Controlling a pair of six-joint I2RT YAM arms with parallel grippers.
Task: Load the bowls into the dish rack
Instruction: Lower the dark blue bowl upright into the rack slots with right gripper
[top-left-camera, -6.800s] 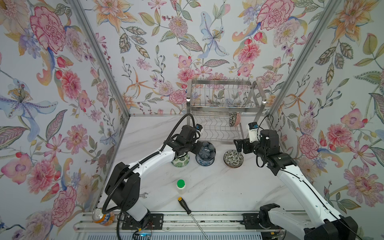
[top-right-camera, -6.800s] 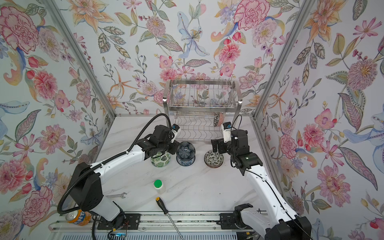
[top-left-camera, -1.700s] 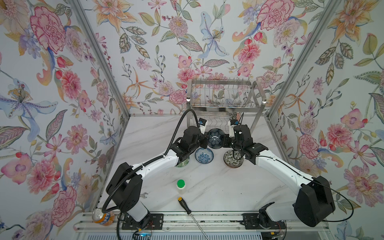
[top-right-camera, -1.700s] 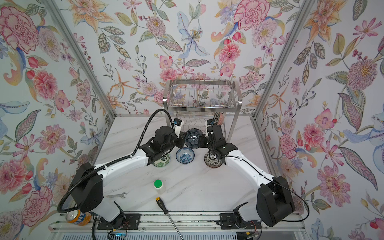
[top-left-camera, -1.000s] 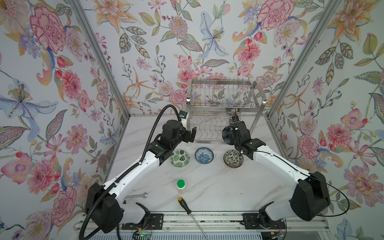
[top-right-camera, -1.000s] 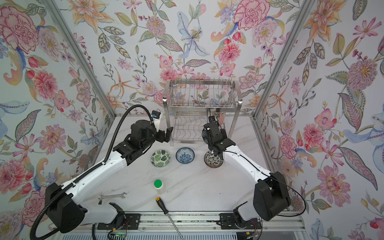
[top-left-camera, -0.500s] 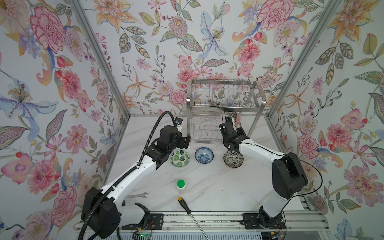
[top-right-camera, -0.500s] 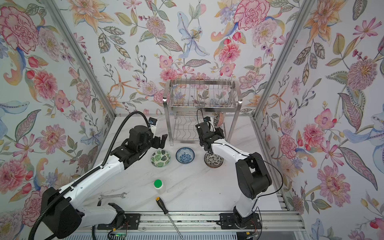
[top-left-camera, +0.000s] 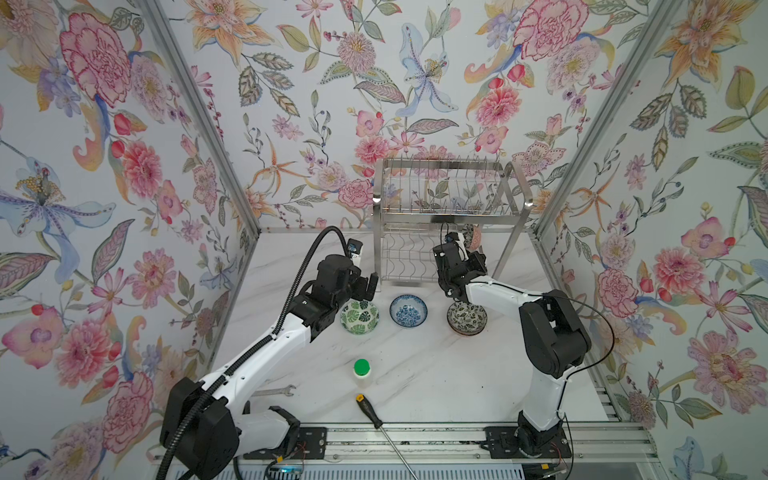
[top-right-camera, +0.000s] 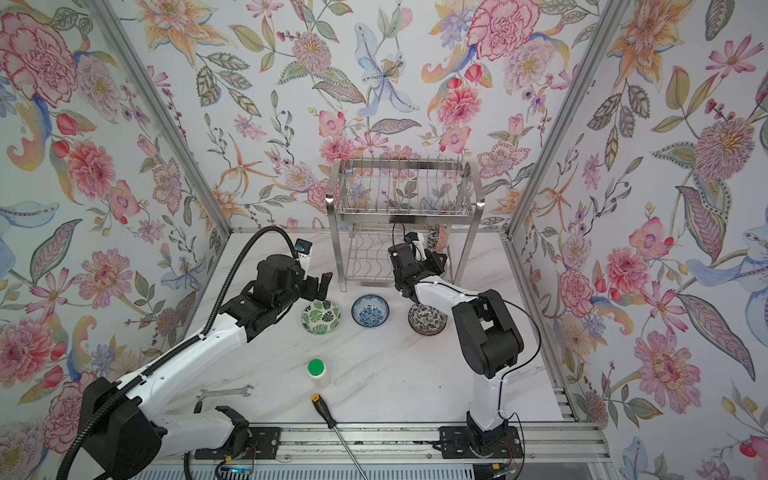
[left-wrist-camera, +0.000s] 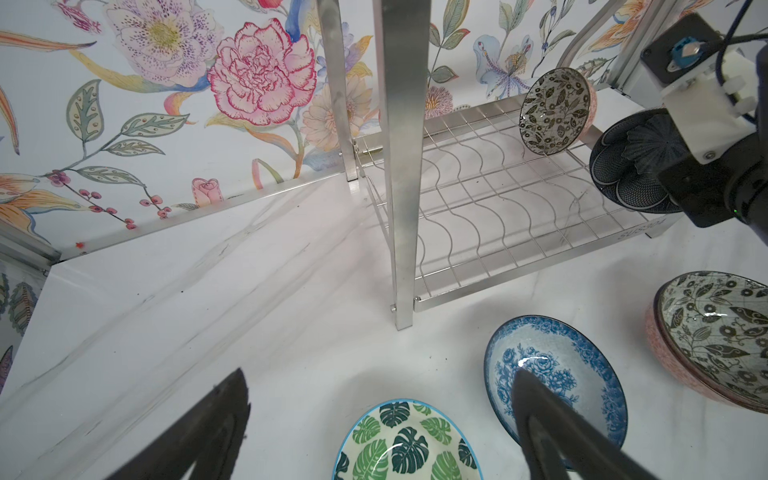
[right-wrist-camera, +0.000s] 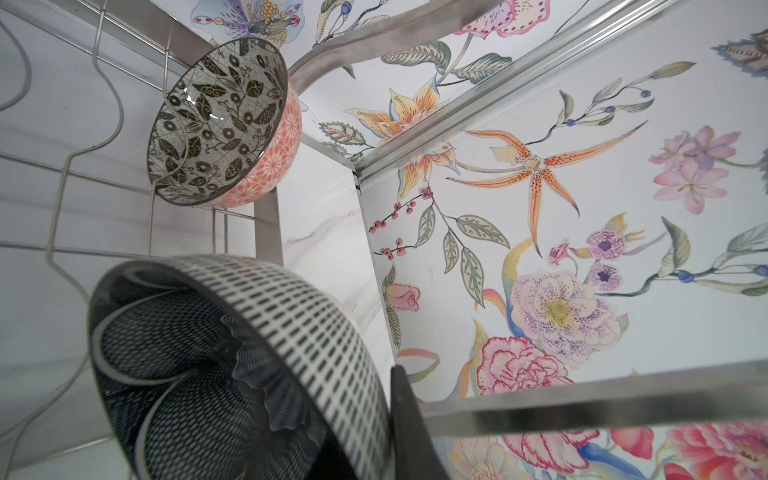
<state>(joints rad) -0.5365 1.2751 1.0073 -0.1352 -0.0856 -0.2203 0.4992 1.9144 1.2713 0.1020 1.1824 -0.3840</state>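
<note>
The robot's right gripper will release the dark navy bowl on the lower shelf, just before the standing black-and-white floral bowl (top-left-camera: 476, 253) (right-wrist-camera: 228, 312).
My right gripper (top-left-camera: 471, 262) is shut on the rim of a dark navy bowl (right-wrist-camera: 232, 365), which it holds on edge at the front right of the dish rack's (top-left-camera: 446, 212) lower shelf. A black-and-white floral bowl (left-wrist-camera: 555, 110) stands on edge at the back of that shelf. Three bowls sit in a row on the table before the rack: green leaf (top-left-camera: 359, 316), blue floral (top-left-camera: 408, 310), black-and-white floral (top-left-camera: 466, 318). My left gripper (left-wrist-camera: 378, 384) hangs open over the table just behind the green leaf bowl, holding nothing.
A green-capped bottle (top-left-camera: 361, 371), a screwdriver (top-left-camera: 370, 411) and a wrench (top-left-camera: 276, 390) lie near the front of the table. The rack's flat front leg (left-wrist-camera: 401, 166) stands just beyond my left gripper. Flowered walls close in three sides.
The right arm has folded in and brought the navy bowl up to the rack's lower shelf. The left gripper, now open, has drawn back and risen behind the green leaf bowl.
</note>
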